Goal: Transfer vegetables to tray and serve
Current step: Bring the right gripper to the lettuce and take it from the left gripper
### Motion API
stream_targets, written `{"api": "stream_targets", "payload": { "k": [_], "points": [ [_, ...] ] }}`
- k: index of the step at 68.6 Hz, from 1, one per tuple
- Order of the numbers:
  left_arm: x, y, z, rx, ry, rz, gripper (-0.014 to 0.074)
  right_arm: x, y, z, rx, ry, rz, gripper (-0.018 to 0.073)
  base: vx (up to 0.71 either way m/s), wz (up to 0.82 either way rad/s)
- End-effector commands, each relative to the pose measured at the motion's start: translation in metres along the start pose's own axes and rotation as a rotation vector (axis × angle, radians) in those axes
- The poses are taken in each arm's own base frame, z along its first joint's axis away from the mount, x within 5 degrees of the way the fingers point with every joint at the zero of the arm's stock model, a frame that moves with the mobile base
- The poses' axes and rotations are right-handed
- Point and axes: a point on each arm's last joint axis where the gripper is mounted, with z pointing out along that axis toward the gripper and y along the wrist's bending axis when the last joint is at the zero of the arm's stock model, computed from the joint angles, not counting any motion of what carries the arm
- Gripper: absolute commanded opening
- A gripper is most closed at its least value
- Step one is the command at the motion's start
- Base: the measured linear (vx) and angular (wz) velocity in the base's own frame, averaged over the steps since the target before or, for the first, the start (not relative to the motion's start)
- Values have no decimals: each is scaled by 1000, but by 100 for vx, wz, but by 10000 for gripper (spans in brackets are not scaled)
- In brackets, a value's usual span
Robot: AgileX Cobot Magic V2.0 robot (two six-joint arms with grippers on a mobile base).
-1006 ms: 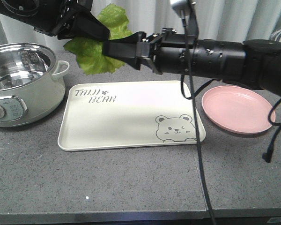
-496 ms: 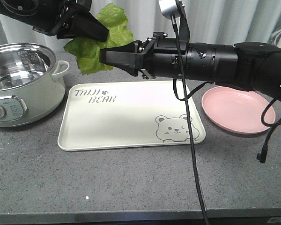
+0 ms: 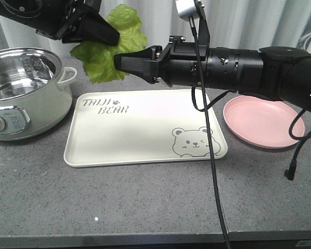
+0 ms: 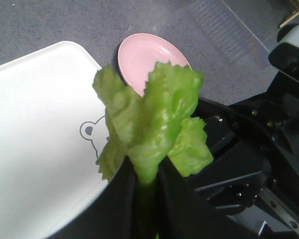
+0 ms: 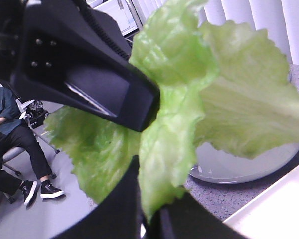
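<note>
Next, I let go of the green lettuce with my right gripper on the round pink plate (image 3: 268, 125) next to the cream tray.
The vegetables, a bunch of bright green lettuce leaves (image 3: 98, 65), hang in the air above the back left corner of the cream tray (image 3: 145, 129). My left gripper (image 3: 113, 40) is shut on the bunch from the upper left. In the left wrist view its jaws (image 4: 145, 184) pinch the stem of the lettuce (image 4: 159, 109). My right gripper (image 3: 118, 61) reaches in from the right. In the right wrist view a leaf (image 5: 229, 99) sits between its nearly closed jaws (image 5: 152, 191). Both grippers hold the same bunch.
A steel-lined electric pot (image 3: 26, 93) stands left of the tray, open. A round pink plate (image 3: 263, 120) lies right of the tray under the right arm. Cables hang from the right arm across the tray's right end. A curtain is behind.
My right gripper moved left up to the lettuce held by my left gripper, then settled on a leaf. The left gripper and the lettuce stayed almost still.
</note>
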Motion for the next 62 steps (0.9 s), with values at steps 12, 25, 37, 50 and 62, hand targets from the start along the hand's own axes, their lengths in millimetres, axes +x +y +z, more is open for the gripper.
{"api": "stream_targets", "payload": {
  "k": [12, 25, 37, 50, 62],
  "points": [
    [-5, -26, -21, 63, -78, 28, 364, -26, 21, -9, -47, -100, -30, -8, 0, 0],
    [-5, -26, -21, 63, -79, 28, 575, -26, 21, -9, -47, -100, -32, -8, 0, 0],
    [-5, -26, -21, 64, -79, 28, 620, -27, 21, -10, -45, -101, -33, -6, 0, 0],
    [-5, -26, -21, 64, -78, 28, 601, -33, 28, -17, 12, -96, -89, -5, 0, 0],
    [-5, -26, -21, 64, -78, 28, 587, -43, 38, -32, 166, -69, -204, -5, 0, 0]
  ]
}}
